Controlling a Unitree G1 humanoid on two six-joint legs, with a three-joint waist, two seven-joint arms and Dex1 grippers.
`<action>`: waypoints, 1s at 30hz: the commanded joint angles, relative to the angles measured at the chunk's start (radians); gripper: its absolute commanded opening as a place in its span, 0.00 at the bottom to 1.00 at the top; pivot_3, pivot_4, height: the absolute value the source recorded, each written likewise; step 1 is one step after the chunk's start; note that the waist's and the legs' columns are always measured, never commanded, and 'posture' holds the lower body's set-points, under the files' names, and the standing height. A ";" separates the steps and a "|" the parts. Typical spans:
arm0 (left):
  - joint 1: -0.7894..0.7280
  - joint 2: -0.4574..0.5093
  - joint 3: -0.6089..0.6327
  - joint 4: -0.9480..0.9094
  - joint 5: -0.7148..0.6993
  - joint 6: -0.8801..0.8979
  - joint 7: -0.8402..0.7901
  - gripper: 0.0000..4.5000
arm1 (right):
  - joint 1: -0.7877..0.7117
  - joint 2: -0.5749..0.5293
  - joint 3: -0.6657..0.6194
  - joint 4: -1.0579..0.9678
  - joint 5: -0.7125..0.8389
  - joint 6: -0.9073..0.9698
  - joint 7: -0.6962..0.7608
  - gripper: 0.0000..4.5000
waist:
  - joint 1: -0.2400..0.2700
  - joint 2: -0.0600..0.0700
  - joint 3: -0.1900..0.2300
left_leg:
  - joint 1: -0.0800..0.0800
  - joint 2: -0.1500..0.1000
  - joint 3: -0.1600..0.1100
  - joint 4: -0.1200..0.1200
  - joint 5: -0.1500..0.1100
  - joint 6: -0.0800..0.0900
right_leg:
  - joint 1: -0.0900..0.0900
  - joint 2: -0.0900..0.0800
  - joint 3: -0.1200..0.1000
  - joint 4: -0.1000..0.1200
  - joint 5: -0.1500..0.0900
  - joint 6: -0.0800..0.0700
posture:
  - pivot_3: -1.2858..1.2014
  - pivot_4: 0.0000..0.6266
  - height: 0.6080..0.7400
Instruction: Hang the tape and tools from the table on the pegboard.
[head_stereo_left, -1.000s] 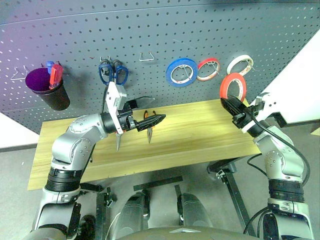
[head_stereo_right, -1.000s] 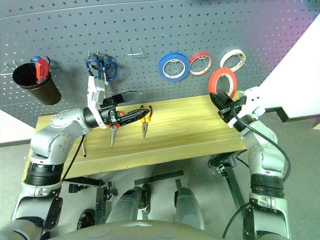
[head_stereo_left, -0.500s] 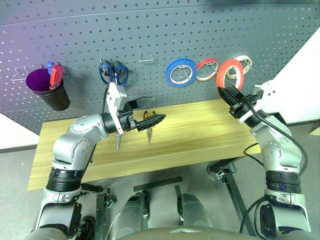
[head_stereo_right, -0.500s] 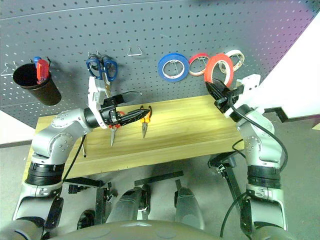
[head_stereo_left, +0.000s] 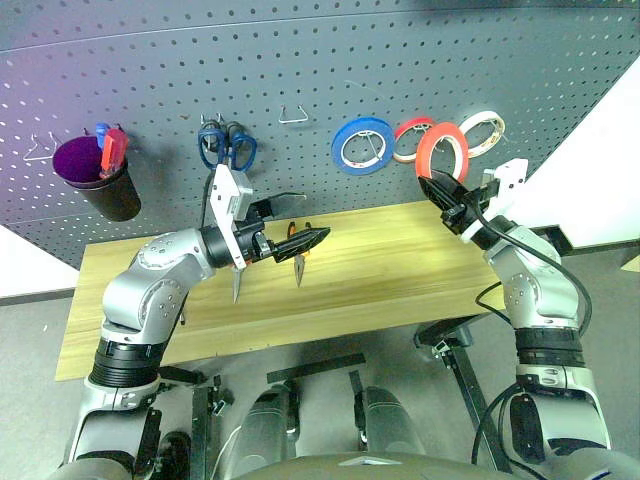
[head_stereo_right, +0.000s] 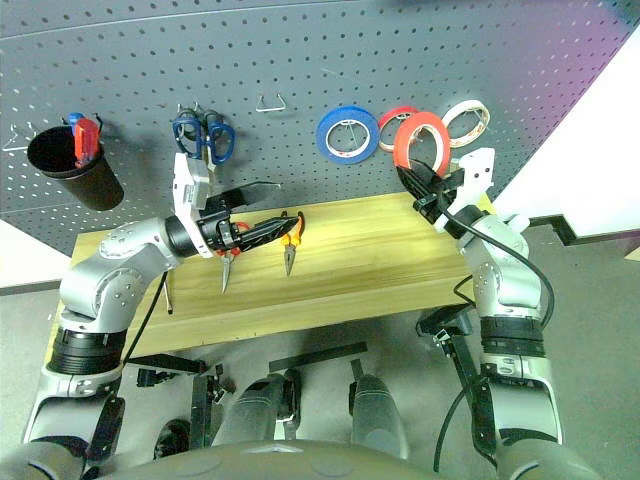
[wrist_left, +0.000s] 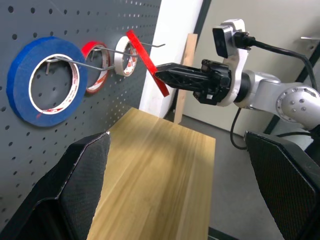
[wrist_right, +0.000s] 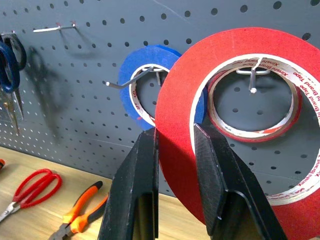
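Observation:
The robot's right gripper should release the tape on the hook holding the red-rimmed roll (head_stereo_left: 422, 148) (wrist_right: 254, 102), next to the blue roll.
My right gripper (head_stereo_left: 438, 186) is shut on the lower rim of the tape (head_stereo_left: 443, 150), a thin red-orange ring held upright just in front of the pegboard (head_stereo_left: 450, 60). In the right wrist view the tape (wrist_right: 175, 115) partly covers a hung red-rimmed roll (wrist_right: 250, 131), whose hook tip shows through the ring's hole. Orange-handled pliers (head_stereo_left: 298, 262) and red-handled scissors (wrist_right: 35, 187) lie on the table (head_stereo_left: 400, 270). The slim screwdriver (head_stereo_right: 168, 293) lies near the table's left end. My left gripper (head_stereo_left: 318, 216) hovers open and empty over the scissors and pliers.
On the pegboard hang a blue roll (head_stereo_left: 362, 144), a cream-white roll (head_stereo_left: 482, 128), blue-handled scissors (head_stereo_left: 227, 145) and a black cup (head_stereo_left: 100, 180) with tools in it. Bare wire hooks (head_stereo_left: 293, 117) stick out between the scissors and the blue roll.
My right gripper has carried the tape up and to the left, from near the cream-white roll to in front of the red-rimmed roll. The left arm has stayed still.

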 joint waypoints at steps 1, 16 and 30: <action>0.005 0.008 0.024 -0.041 -0.016 -0.007 0.002 1.00 | -0.054 0.008 0.001 0.045 -0.017 -0.061 0.018 0.15 | 0.000 0.000 0.000 | 0.000 0.000 0.000 0.000 0.000 0.000 | 0.000 0.000 0.000 0.000 0.000 0.000 | 0.46 0.28 1.00; 0.026 0.012 0.031 -0.074 -0.019 0.002 0.025 1.00 | -0.213 0.051 0.024 0.390 -0.126 -0.296 0.035 0.15 | 0.000 0.000 0.000 | 0.000 0.000 0.000 0.000 0.001 -0.001 | 0.000 0.000 0.000 0.000 0.000 0.000 | 0.48 0.28 1.00; 0.041 0.015 0.036 -0.101 -0.028 0.015 0.042 1.00 | -0.311 0.064 0.020 0.602 -0.168 -0.409 0.061 0.74 | 0.002 0.000 0.000 | 0.000 0.001 0.000 0.000 0.001 -0.003 | 0.000 0.000 0.000 0.000 0.000 0.000 | 0.48 0.29 1.00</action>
